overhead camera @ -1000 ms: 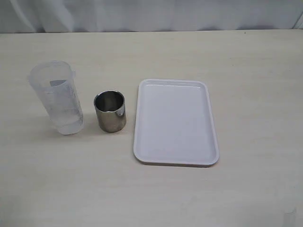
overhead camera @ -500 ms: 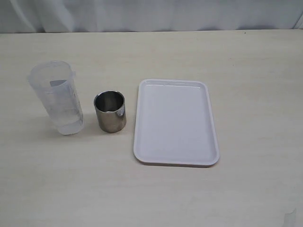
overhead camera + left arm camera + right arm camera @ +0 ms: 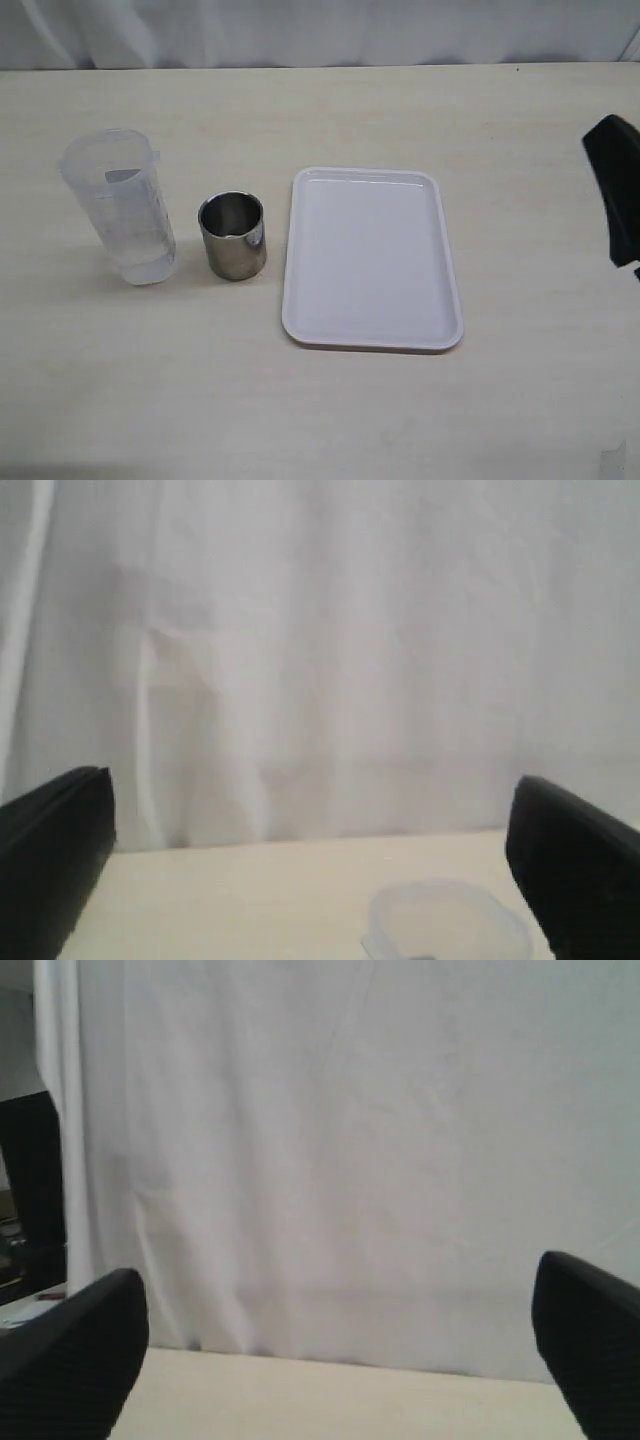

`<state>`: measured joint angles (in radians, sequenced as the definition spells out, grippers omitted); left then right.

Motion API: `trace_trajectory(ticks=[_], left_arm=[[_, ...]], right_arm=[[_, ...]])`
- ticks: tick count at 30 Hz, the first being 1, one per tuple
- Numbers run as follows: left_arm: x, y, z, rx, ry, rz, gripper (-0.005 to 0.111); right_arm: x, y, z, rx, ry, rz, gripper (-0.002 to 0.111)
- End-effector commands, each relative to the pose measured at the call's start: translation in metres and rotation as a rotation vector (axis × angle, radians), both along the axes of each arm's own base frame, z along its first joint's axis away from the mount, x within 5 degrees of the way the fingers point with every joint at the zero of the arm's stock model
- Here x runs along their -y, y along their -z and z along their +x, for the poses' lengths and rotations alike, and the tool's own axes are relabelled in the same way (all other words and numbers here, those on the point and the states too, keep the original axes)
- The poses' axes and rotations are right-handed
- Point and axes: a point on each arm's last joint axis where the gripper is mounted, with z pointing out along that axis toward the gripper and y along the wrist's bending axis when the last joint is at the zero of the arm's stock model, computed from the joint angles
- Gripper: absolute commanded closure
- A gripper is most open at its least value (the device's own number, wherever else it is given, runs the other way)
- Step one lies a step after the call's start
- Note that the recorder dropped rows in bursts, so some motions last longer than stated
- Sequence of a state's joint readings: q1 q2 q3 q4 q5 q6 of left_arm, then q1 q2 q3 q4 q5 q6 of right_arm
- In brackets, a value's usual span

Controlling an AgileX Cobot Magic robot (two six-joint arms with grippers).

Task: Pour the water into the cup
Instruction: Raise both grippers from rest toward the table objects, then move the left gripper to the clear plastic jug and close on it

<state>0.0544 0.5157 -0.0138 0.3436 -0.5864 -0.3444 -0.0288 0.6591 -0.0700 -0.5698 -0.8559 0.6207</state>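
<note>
The robot's left gripper will go to the measuring beaker next and close around the middle of its body (image 3: 131, 213), below the beaker's rim.
The shiny steel cup (image 3: 232, 235) stands upright on the table, left of centre. The tall translucent measuring beaker (image 3: 118, 205) stands just to its left, with a little clear water (image 3: 145, 258) at its bottom. The beaker's rim also shows in the left wrist view (image 3: 445, 920). My left gripper (image 3: 315, 880) is open and empty, short of the beaker, and out of the exterior view. My right gripper (image 3: 340, 1360) is open and empty; one black part of it (image 3: 615, 185) shows at the right edge of the exterior view, far from the cup.
A white rectangular tray (image 3: 370, 258) lies just right of the cup. A white curtain (image 3: 320, 30) hangs behind the table's far edge. The pale wooden table (image 3: 320, 420) stretches wide around the things.
A black part of my right gripper has come into the exterior view at the right edge. The cup, beaker and tray have not moved.
</note>
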Motion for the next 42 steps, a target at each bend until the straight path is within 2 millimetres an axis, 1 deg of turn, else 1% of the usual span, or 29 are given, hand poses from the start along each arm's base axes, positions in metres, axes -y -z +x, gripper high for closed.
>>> trace_trajectory(ticks=[1, 4, 7, 10, 14, 17, 19, 26, 28, 36, 40, 42], left_arm=[[0.011, 0.012, 0.012, -0.087, 0.120, 0.057, 0.002], [0.013, 0.022, 0.023, -0.158, 0.159, 0.046, 0.002], [0.021, 0.031, 0.029, -0.195, 0.250, 0.076, 0.002], [0.025, 0.040, 0.035, -0.234, 0.311, 0.087, 0.002], [0.025, 0.059, 0.043, -0.328, 0.330, 0.156, 0.002], [0.027, 0.067, 0.047, -0.350, 0.359, 0.171, 0.002], [0.029, 0.070, 0.050, -0.335, 0.376, 0.181, 0.002], [0.029, 0.087, 0.060, -0.337, 0.383, 0.175, 0.002], [0.029, 0.096, 0.061, -0.378, 0.390, 0.193, 0.002], [0.029, 0.118, 0.092, -0.453, 0.422, 0.186, 0.002], [0.034, 0.123, 0.102, -0.449, 0.507, 0.198, 0.002], [0.034, 0.124, 0.109, -0.439, 0.512, 0.196, 0.002]], right_arm=[[-0.008, 0.007, 0.018, -0.034, -0.109, -0.008, 0.011], [-0.012, 0.014, 0.034, -0.099, -0.159, -0.047, 0.011], [-0.016, 0.022, 0.046, -0.138, -0.211, -0.065, 0.011], [-0.018, 0.027, 0.053, -0.155, -0.242, -0.071, 0.011], [-0.019, 0.031, 0.059, -0.151, -0.254, -0.096, 0.011], [-0.020, 0.032, 0.061, -0.151, -0.267, -0.108, 0.011], [-0.021, 0.032, 0.062, -0.148, -0.281, -0.115, 0.011], [-0.021, 0.033, 0.063, -0.149, -0.284, -0.117, 0.011], [-0.021, 0.033, 0.063, -0.148, -0.284, -0.119, 0.011], [-0.021, 0.033, 0.063, -0.149, -0.289, -0.123, 0.011], [-0.021, 0.033, 0.063, -0.149, -0.289, -0.123, 0.011], [-0.021, 0.033, 0.063, -0.149, -0.289, -0.123, 0.011]])
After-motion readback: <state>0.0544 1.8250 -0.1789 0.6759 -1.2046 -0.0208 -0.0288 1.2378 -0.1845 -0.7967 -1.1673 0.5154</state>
